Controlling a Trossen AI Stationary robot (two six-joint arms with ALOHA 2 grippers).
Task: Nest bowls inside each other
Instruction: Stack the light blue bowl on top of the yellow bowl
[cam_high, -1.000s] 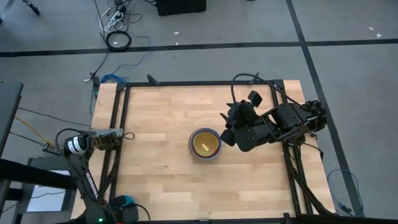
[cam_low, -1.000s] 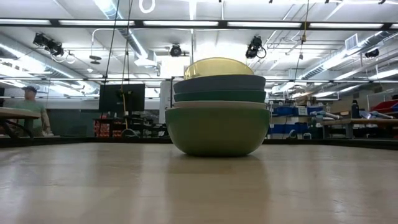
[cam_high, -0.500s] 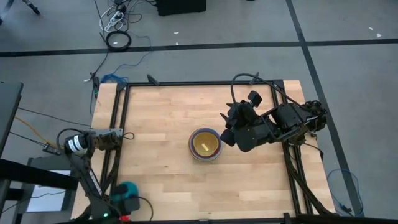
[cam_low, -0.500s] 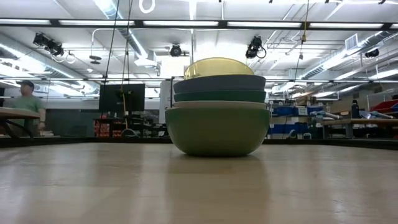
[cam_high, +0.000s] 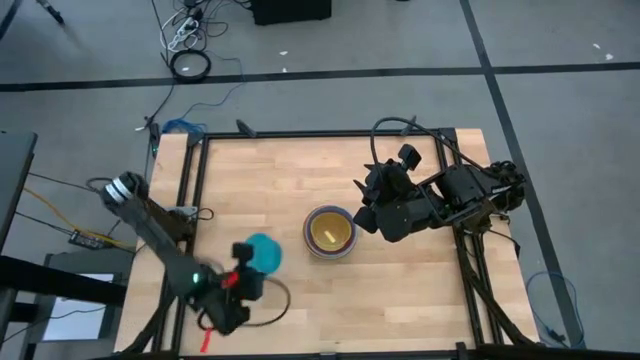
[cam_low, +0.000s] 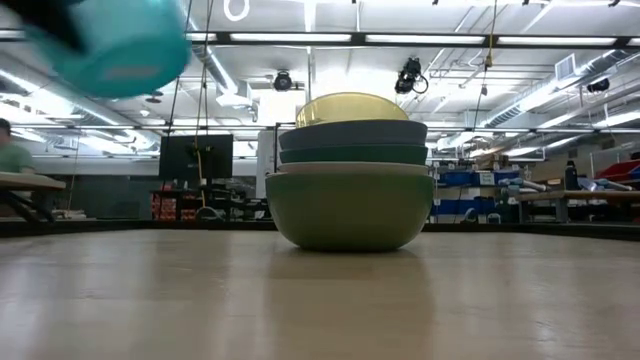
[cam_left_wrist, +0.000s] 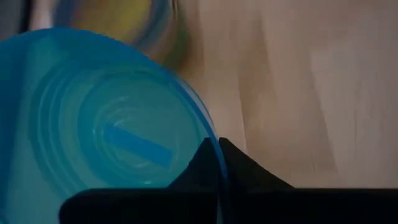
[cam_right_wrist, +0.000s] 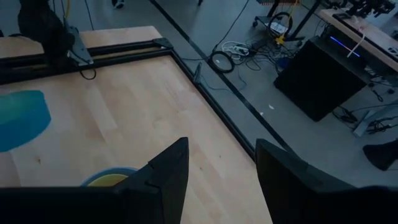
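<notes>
My left gripper needs to let go of the cyan bowl inside the yellow bowl on top of the stack (cam_high: 331, 231) (cam_left_wrist: 113, 12).
Several bowls stand nested in a stack (cam_high: 330, 232) at the table's middle, a pale green bowl (cam_low: 348, 212) at the bottom with its base on the wood and a yellow one (cam_low: 345, 107) on top. A cyan bowl (cam_high: 263, 253) hangs in the air to the stack's left, also seen high up in the low view (cam_low: 112, 48). My left gripper (cam_high: 249, 267) is shut on it. My right gripper (cam_high: 366, 205) hovers open just right of the stack, nothing between its fingers (cam_right_wrist: 168, 177). My left gripper pinches the cyan bowl's rim (cam_left_wrist: 214, 158), one finger inside the bowl and one outside. The fingers come slanting down from the table's near left side. The bowl is lifted clear of the table, tilted, its hollow toward the wrist camera.
A black frame (cam_high: 190, 200) runs around the wooden table (cam_high: 260, 180). Bare wood lies between the cyan bowl and the stack. Cables (cam_high: 190, 62) lie on the floor beyond the far edge. A person (cam_low: 10, 160) shows far off in the room.
My left gripper has swung from the table's near left corner up and toward the stack, rolling as it went. The cyan bowl has gone with it, from low at that corner to well above the table just left of the stack.
</notes>
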